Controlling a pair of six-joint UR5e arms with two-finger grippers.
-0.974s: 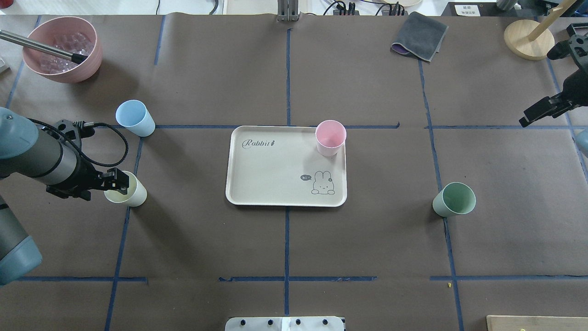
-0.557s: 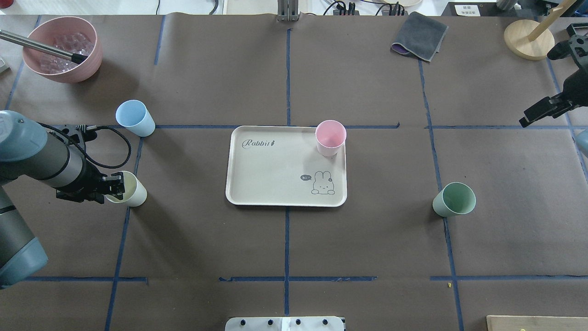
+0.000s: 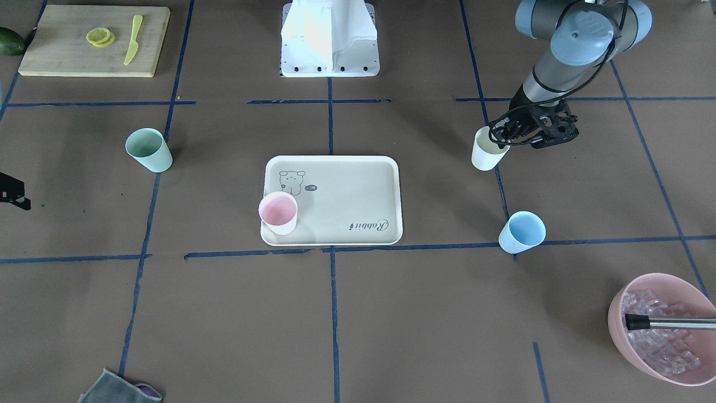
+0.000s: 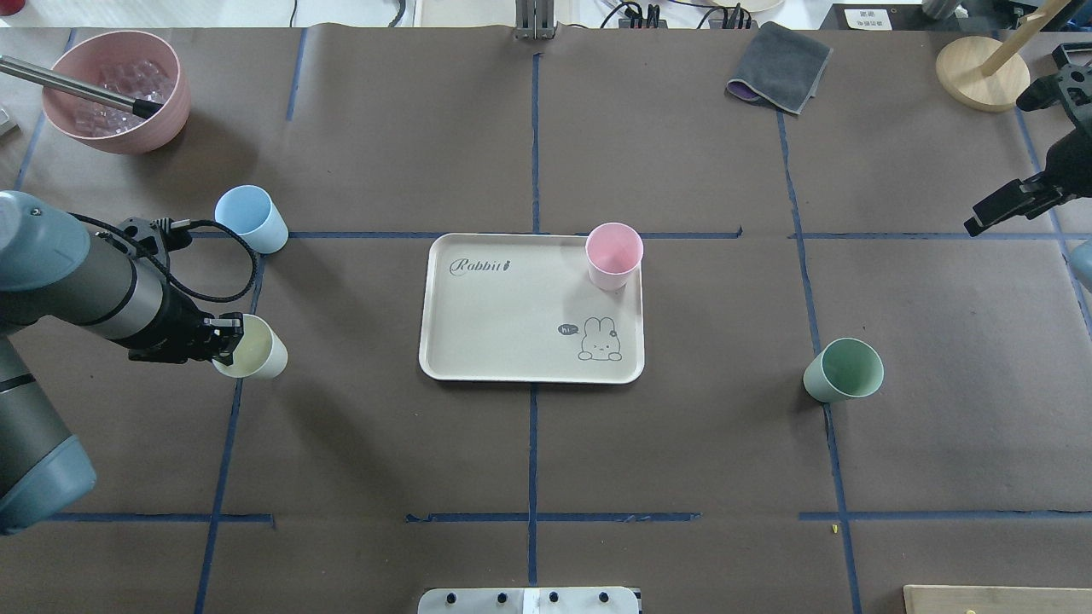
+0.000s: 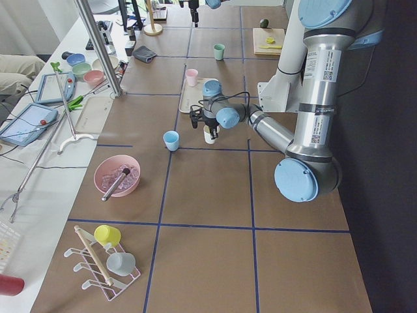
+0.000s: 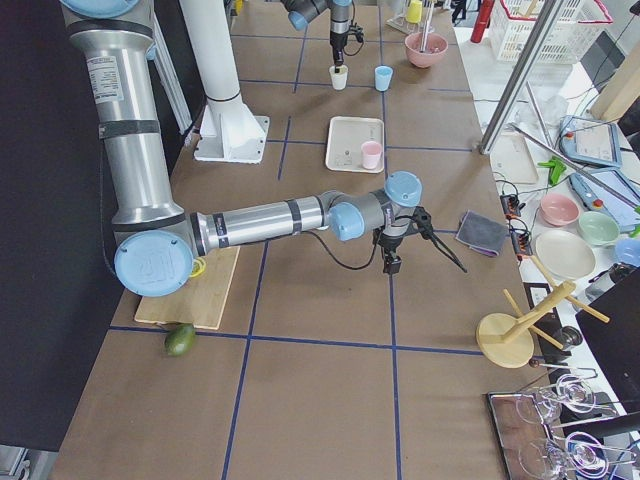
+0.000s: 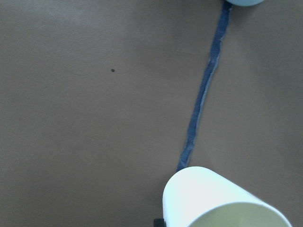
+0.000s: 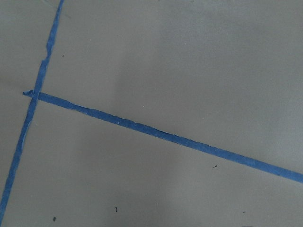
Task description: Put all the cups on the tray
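Next, my left gripper lets go of the cream-white cup on the tray's near corner, diagonally (image 3: 379, 174) across from the pink cup. The cream-white cup is now beside the tray.
The cream-beige tray (image 4: 512, 328) lies mid-table, and the pink cup (image 4: 612, 254) stands upright on its far right corner. My left gripper (image 4: 223, 338) is shut on the near rim of the cream-white cup (image 4: 256, 358), left of the tray; the cup also shows in the left wrist view (image 7: 208, 198). The light blue cup (image 4: 249, 218) stands just beyond it. The mint green cup (image 4: 843, 369) stands on the table right of the tray. My right gripper (image 4: 994, 209) hangs at the far right edge, away from every cup; I cannot tell whether it is open or shut.
A large pink bowl (image 4: 162, 115) of clear cubes with a metal tool in it sits at the far left. A grey cloth (image 4: 779, 66) and a wooden stand (image 4: 981, 72) are at the far right. A wooden cutting board (image 3: 67, 56) with lemon slices lies near the robot's base.
My left gripper has moved to the right, towards the tray, and the cream-white cup has moved with it. The right arm and the other cups have not moved.
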